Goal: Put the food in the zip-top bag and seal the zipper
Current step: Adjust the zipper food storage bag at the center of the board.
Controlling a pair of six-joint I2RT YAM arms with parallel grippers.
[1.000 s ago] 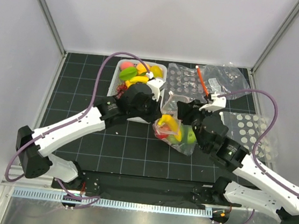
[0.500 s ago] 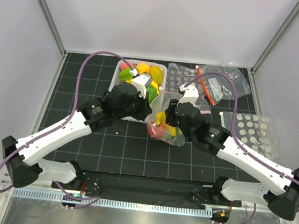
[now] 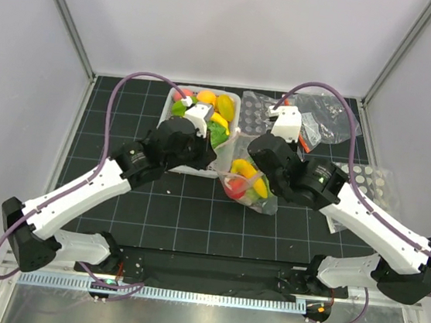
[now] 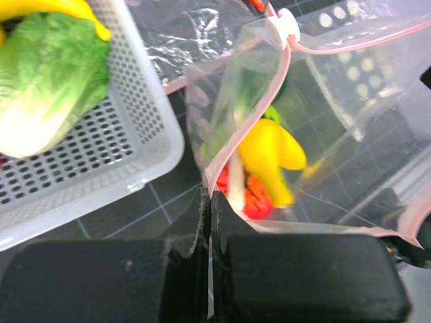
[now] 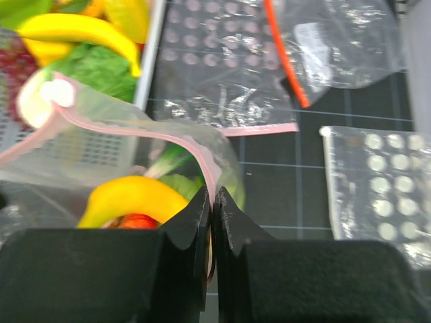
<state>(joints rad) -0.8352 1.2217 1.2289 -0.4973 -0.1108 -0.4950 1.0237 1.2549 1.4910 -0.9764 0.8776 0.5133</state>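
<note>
The basket still has food in it while both grippers hold the bag, so my right gripper will take the part of the bag (image 5: pixel 82 120) near the white slider to free my left gripper.
The transparent zip-top bag (image 3: pixel 247 187) hangs between my two grippers, just right of the white mesh basket (image 3: pixel 170 166). It holds a yellow banana (image 4: pixel 269 151), a red piece (image 4: pixel 254 196) and green pieces (image 5: pixel 176 183). My left gripper (image 4: pixel 209 200) is shut on the pale pink zipper (image 4: pixel 357 42) at one end of the mouth. My right gripper (image 5: pixel 212 205) is shut on the zipper strip (image 5: pixel 205 168) at the other end. The white slider (image 4: pixel 281 28) sits on the strip, and the mouth gapes open. The basket still holds lettuce (image 4: pixel 47 87), bananas (image 5: pixel 77 30) and other food (image 3: pixel 205 98).
A clear bag with an orange-red strip (image 5: pixel 286 57) lies at the back right. Dotted clear bags lie flat behind the held bag (image 5: pixel 215 74) and at the right (image 5: pixel 374 195). White walls enclose the black gridded mat (image 3: pixel 119 189).
Both grippers have carried the bag back and a little left, towards the basket. The right arm has swung in over the mat's middle, and the bag's mouth now stands higher.
</note>
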